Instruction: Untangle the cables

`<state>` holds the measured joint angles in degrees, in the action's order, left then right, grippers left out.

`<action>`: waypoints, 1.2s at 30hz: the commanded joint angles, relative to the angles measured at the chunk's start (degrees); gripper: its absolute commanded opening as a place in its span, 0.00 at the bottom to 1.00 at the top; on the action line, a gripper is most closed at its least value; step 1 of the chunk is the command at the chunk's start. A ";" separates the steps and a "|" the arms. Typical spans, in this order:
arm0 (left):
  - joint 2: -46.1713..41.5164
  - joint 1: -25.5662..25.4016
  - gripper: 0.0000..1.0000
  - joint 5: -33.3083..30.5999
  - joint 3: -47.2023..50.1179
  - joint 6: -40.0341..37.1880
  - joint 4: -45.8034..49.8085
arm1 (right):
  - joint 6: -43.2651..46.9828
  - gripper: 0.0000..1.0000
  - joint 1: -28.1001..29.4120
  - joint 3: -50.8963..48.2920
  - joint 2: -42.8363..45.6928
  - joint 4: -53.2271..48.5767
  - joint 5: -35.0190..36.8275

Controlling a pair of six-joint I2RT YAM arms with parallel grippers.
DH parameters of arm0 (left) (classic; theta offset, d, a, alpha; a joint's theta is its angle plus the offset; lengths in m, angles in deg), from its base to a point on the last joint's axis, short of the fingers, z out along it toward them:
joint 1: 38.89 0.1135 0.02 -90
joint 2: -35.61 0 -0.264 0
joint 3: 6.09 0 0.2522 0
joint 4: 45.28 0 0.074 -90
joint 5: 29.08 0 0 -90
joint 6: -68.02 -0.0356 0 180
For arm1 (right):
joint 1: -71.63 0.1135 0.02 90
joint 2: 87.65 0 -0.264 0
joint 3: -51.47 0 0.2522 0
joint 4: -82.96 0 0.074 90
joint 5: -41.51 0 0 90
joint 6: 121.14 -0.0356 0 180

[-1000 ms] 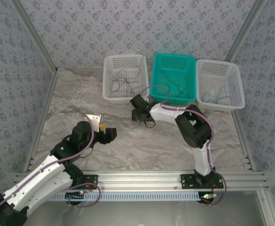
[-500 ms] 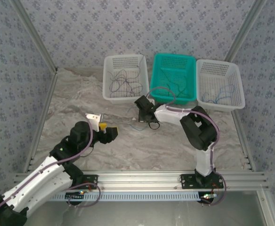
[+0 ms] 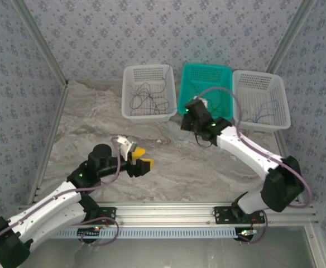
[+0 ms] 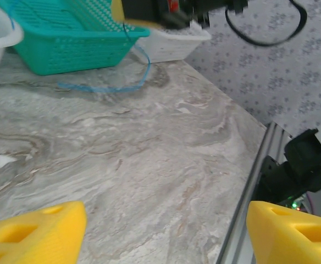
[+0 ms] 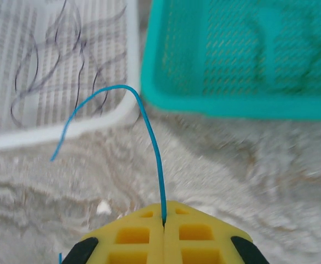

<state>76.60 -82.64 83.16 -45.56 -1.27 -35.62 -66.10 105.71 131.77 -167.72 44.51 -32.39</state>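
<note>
My right gripper will release the thin blue cable inside the white basket holding the other blue cables [image 3: 260,91].
My right gripper [image 5: 164,223] is shut on a thin blue cable [image 5: 152,137], which rises from the yellow fingertips, arches over and hangs down to the left. In the top view the right gripper [image 3: 188,118] hovers just in front of the gap between the left white basket [image 3: 128,106] and the teal basket [image 3: 225,114]. In the left wrist view, the blue cable [image 4: 141,69] droops to the marble table and trails left. My left gripper [image 3: 142,157] stands open over bare table, with nothing between its yellow fingers [image 4: 39,234].
Three baskets line the back. The left white basket [image 5: 6,140] holds dark purple-black cables [image 5: 50,60], the teal basket [image 5: 204,107] teal-green ones, and the right white basket [image 3: 283,120] blue ones [image 3: 258,116]. An aluminium rail [image 3: 168,211] runs along the near edge.
The right gripper has shut on the blue cable and swung up and right, toward the baskets. The left arm has reached further right over the table, still open.
</note>
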 commanded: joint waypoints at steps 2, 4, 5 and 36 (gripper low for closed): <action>4.30 -2.37 0.77 3.29 -6.21 -2.57 -8.09 | 5.40 0.00 -8.58 4.55 4.35 -0.83 3.60; 6.97 -3.34 0.77 3.68 -8.96 -3.60 -9.16 | 6.60 0.00 -13.27 7.43 3.71 -0.45 3.12; 8.47 -3.69 0.78 3.94 -10.49 -4.18 -9.62 | 7.32 0.00 -15.72 9.17 2.89 -0.04 3.11; 18.95 -7.36 0.77 -3.24 -16.72 -5.65 -7.46 | 13.49 0.38 -38.70 22.35 -28.60 13.22 16.98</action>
<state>96.55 -89.66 81.68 -62.39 -6.51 -42.05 -51.26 66.63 151.55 -194.19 60.82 -13.35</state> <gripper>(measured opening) 0.769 0.230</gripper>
